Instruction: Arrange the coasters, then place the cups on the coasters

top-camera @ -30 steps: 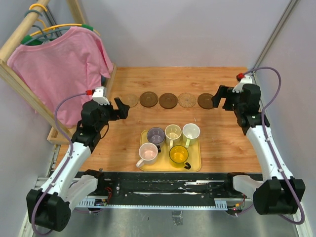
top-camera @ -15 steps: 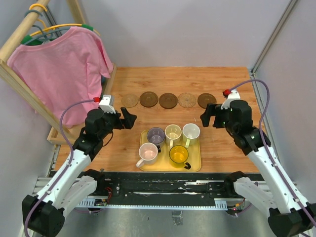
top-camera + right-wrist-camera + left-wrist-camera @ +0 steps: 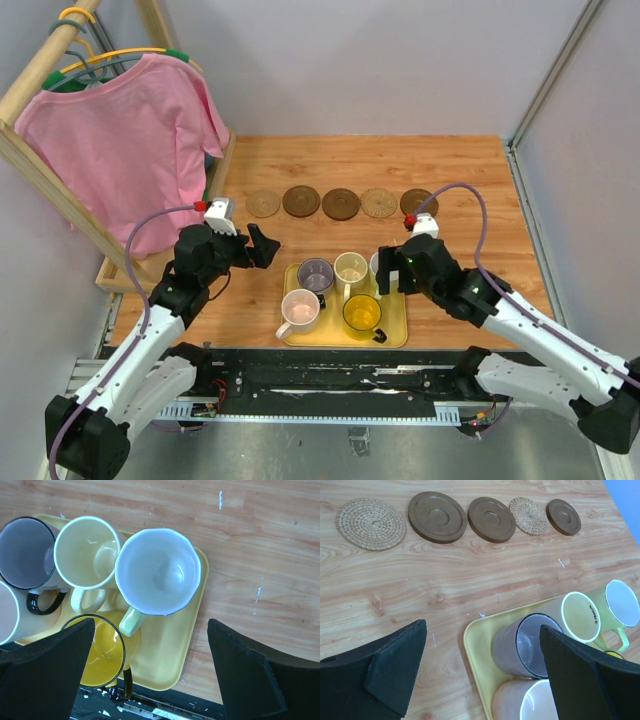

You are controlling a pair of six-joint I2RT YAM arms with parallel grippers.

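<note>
I need to next move my right gripper down to the whitish cup's handle (image 3: 378, 294) (image 3: 132, 621), beside the yellow cup, and close it there.
Five coasters lie in a row across the table: tan (image 3: 263, 204), dark brown (image 3: 301, 201), dark brown (image 3: 340, 204), tan (image 3: 379, 203), dark brown (image 3: 416, 203). Five cups stand on the yellow tray (image 3: 399, 338): purple-grey (image 3: 316, 275), cream (image 3: 351, 268), pink (image 3: 300, 311), yellow (image 3: 362, 314), and a whitish one (image 3: 158, 571). My right gripper (image 3: 151, 622) hangs open above the whitish cup's handle side, holding nothing. My left gripper (image 3: 482, 625) is open and empty over the tray's far left corner, with the purple-grey cup (image 3: 532, 645) just inside its right finger.
A pink shirt (image 3: 125, 140) hangs on a wooden rack at the left edge. Grey walls close the back and right. The black rail (image 3: 330, 372) with the arm bases runs along the near edge, right in front of the tray.
My right arm has swung from the right end of the coaster row down and left to the tray. My left gripper has moved a little right, toward the tray.
</note>
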